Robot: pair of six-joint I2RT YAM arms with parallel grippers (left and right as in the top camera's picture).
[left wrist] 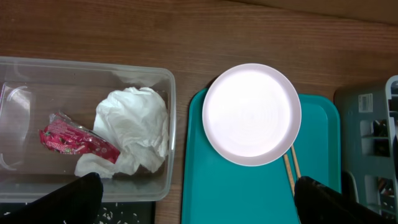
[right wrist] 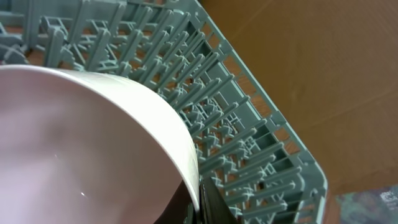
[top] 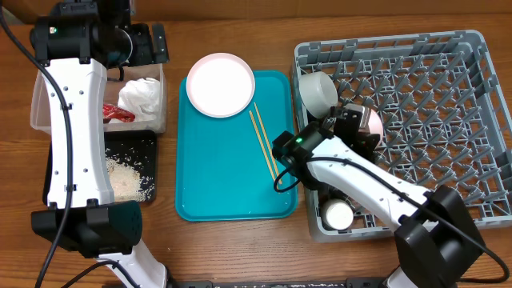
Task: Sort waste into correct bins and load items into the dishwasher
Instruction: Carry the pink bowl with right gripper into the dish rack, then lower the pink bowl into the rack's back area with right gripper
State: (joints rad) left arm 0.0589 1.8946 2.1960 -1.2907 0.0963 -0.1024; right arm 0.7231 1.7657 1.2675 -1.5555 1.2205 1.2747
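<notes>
Next, my right gripper releases the pale pink bowl, which is now inside the grey rack, on the grey rack's wires [top: 358,109] beside the white bowl.
My left gripper [top: 148,44] [left wrist: 202,208] hangs open above the clear tub [top: 40,104] [left wrist: 169,112], nothing between its fingers. In the tub lie the white napkin [top: 142,96] [left wrist: 137,124] and red wrapper [top: 118,113] [left wrist: 78,140]. Rice [top: 128,180] is scattered on the black tray [top: 146,142]. A white plate [top: 220,84] [left wrist: 252,115] and two chopsticks [top: 264,144] [left wrist: 290,168] rest on the teal tray [top: 232,192]. My right gripper [top: 352,120] [right wrist: 199,199] is shut on the rim of a pale pink bowl [top: 371,120] [right wrist: 81,143] inside the grey rack [top: 432,104] [right wrist: 249,143].
A white bowl [top: 318,92] sits in the rack's back-left corner by the teal tray, and a small white cup [top: 337,214] stands at the rack's front left. The right arm crosses the rack's left side. Bare wooden table surrounds everything.
</notes>
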